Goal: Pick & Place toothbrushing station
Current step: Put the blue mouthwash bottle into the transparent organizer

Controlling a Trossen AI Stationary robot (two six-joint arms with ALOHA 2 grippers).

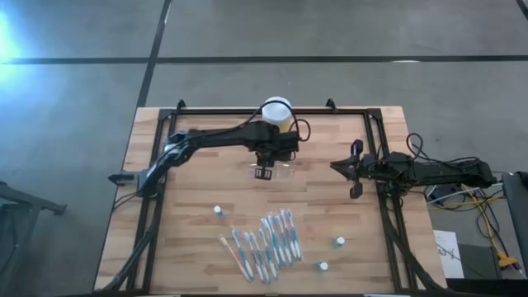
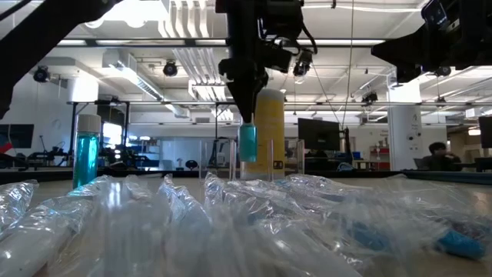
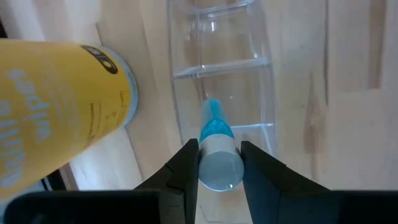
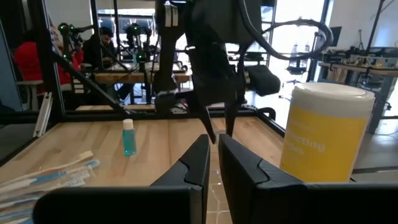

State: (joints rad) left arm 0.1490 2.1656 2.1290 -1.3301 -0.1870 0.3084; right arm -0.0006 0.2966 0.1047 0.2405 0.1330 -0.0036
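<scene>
My left gripper has the small blue bottle, now held over the station. It will let go of the bottle upright in the middle section of the clear plastic toothbrushing station (image 1: 262, 172) (image 3: 216, 104).
The clear plastic toothbrushing station (image 3: 224, 74) stands on the wood beside the yellow jar with a white lid (image 1: 276, 111), just nearer than it. The station also shows in the low view (image 2: 270, 160). My left gripper (image 1: 264, 171) hangs over the station, shut on a small bottle of blue liquid with a white cap (image 2: 247, 143). The bottle's lower end is at the level of the station's upright slots. I cannot tell whether it touches them. My right gripper (image 1: 334, 167) waits slightly open at the table's right, pointing left, and holds nothing. My left gripper pinches the bottle's white cap end (image 3: 219, 163) between its two fingers. The fingers come from above and point down. The bottle hangs upright below them, its blue body (image 3: 214, 127) down, over a compartment of the station.
A row of wrapped toothbrushes (image 1: 268, 239) lies near the table's front, filling the low view's foreground. Small blue bottles stand at the front left (image 1: 219, 211) and front right (image 1: 339, 242), (image 1: 322, 266). A black frame (image 1: 247, 108) runs round the table's edges.
</scene>
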